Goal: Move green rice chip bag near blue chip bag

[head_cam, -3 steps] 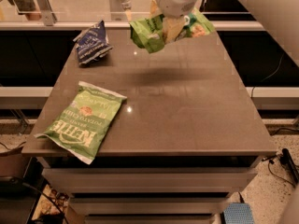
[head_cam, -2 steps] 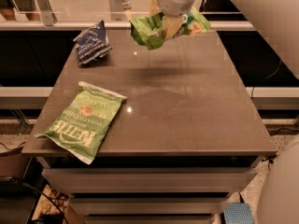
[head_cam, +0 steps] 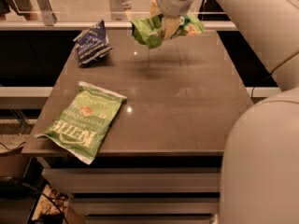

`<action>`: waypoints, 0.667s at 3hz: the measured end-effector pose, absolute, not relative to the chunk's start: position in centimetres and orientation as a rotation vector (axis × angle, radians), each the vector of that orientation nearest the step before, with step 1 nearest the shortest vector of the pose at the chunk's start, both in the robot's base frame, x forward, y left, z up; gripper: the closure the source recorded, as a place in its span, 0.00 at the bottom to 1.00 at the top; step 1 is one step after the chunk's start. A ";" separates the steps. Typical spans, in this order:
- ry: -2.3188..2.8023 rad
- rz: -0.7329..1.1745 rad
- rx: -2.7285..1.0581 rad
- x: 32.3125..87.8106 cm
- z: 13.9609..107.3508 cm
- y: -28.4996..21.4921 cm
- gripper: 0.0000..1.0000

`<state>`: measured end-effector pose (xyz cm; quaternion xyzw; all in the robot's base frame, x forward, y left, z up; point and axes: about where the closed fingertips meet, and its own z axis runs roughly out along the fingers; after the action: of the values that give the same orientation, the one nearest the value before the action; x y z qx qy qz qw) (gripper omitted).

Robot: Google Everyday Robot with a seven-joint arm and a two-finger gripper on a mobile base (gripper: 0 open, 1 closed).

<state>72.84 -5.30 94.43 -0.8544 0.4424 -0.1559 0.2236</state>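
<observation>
My gripper needs to release the green rice chip bag near the table's far edge (head_cam: 148, 49), next to the blue chip bag. The green bag is now in the air above the table.
My gripper (head_cam: 169, 24) is shut on the green rice chip bag (head_cam: 152, 31) and holds it in the air above the far middle of the table (head_cam: 187, 101). The bag is bright green, crumpled, and hangs to both sides of the fingers. The blue chip bag (head_cam: 92, 43) is dark navy with white lettering and lies on the table's far left corner, to the left of the held bag and apart from it.
A flat light green "KETTLE" bag (head_cam: 84, 120) lies at the table's near left, overhanging the front edge. My arm's white body (head_cam: 261, 162) fills the right side. A railing and glass wall (head_cam: 70, 13) run behind the table.
The gripper with the green rice chip bag has shifted slightly left, towards the blue chip bag. The bags on the table have not moved.
</observation>
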 end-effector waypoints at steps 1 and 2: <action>1.220 -0.377 -2.388 74.4 92.5 -4.8 1.00; 1.223 -0.309 -2.433 75.7 90.1 -4.0 1.00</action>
<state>75.65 -4.01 90.13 -0.8700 0.4374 -0.1104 0.1990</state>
